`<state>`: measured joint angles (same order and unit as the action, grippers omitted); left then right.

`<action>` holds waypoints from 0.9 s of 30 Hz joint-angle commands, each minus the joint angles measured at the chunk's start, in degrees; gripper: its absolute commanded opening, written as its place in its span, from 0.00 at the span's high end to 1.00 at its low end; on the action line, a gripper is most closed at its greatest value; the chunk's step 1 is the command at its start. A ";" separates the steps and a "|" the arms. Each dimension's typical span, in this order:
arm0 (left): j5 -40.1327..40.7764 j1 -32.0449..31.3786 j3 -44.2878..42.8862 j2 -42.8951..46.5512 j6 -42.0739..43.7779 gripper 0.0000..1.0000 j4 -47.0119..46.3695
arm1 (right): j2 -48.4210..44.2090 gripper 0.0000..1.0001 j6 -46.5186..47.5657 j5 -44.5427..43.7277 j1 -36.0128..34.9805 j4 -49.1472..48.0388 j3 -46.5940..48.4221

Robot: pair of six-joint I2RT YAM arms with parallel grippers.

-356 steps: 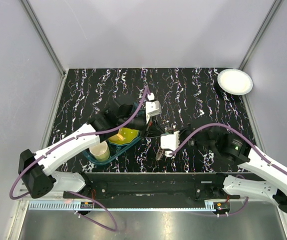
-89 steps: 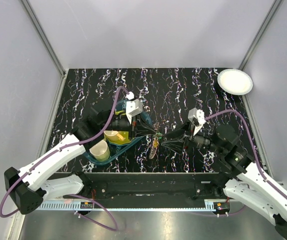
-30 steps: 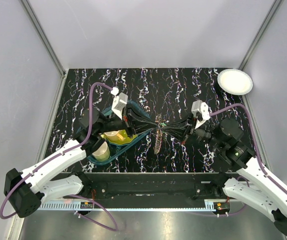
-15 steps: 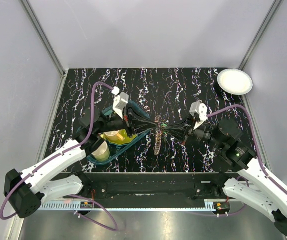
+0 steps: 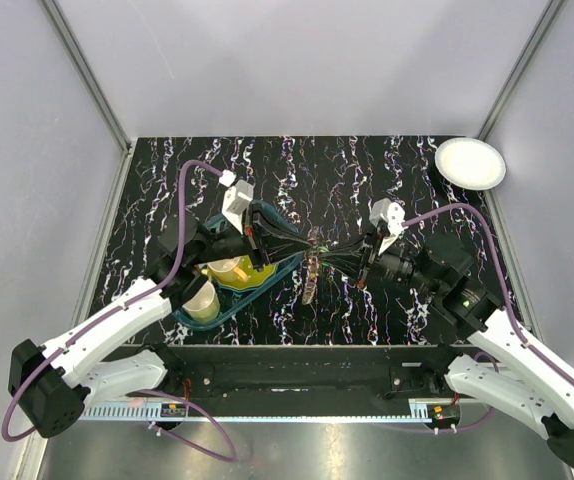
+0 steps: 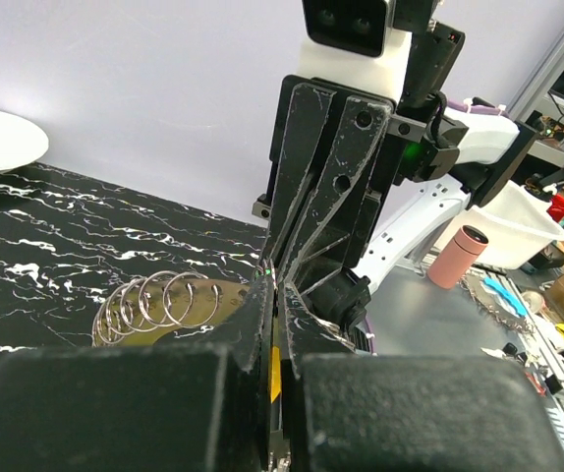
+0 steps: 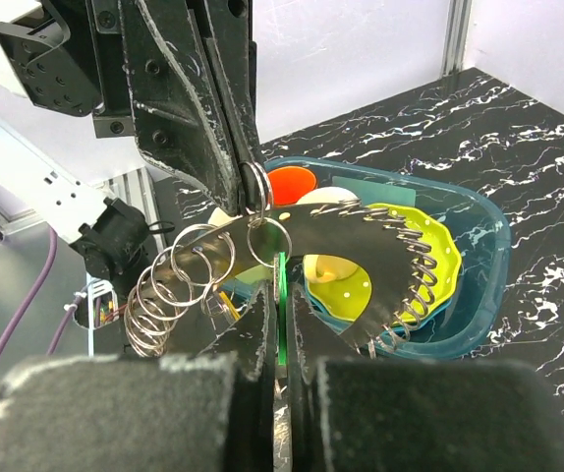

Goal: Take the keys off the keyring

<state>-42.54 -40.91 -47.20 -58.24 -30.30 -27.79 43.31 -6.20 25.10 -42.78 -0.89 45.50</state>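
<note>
I should open my right gripper and take the ring itself (image 7: 261, 189) with it, because the green key it holds hangs on the ring in my left gripper.
The hanging keyring is a curved, flat brown sheet with a silver wire coil along its edge. It hangs above the table between both grippers. My left gripper (image 5: 304, 243) is shut on the keyring; a yellow sliver (image 6: 275, 374) shows between its jaws (image 6: 274, 287). My right gripper (image 5: 326, 250) faces it, tip to tip, and is shut on a green key that hangs on the keyring. The coil's loops (image 7: 179, 275) trail to the left, and they also show in the left wrist view (image 6: 154, 300).
A teal tray (image 5: 229, 312) under the left arm holds a yellow bowl (image 5: 237, 270) and a cream cup (image 5: 200, 302). A white plate (image 5: 470, 162) sits at the far right corner. Grey walls stand on three sides.
The right arm has moved a little left, so the two grippers are closer together. The hanging keyring has shifted slightly left with them.
</note>
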 commanded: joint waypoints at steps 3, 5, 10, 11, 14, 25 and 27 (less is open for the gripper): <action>1.67 0.74 -1.14 1.37 -1.25 1.00 -10.35 | 0.55 1.00 -2.41 -3.04 0.07 1.32 -1.73; 1.41 0.83 -1.14 1.20 -1.25 1.00 -10.61 | 0.63 0.97 -3.03 -2.87 0.16 1.50 -0.94; -1.75 0.83 -1.05 0.76 -0.37 1.00 -10.88 | -1.03 0.70 -4.26 -2.07 0.07 3.52 3.28; -2.71 0.83 -0.88 0.93 0.24 1.00 -10.88 | -1.73 0.66 -4.26 -2.08 0.16 3.26 3.46; -4.21 0.92 0.00 1.20 0.95 1.00 -11.40 | -4.28 0.63 -3.74 -2.43 0.07 2.21 4.07; -7.29 0.92 0.18 0.49 1.83 1.00 -12.11 | -2.97 0.69 -0.39 3.63 0.16 -3.24 7.41; -7.81 0.83 0.09 0.49 2.35 1.00 -11.85 | -2.00 0.70 -0.57 5.39 0.16 -4.29 8.11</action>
<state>-48.42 -40.25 -47.05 -58.35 -29.87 -34.28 39.86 -7.66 26.68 -42.74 -0.49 50.57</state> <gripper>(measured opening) 0.008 0.309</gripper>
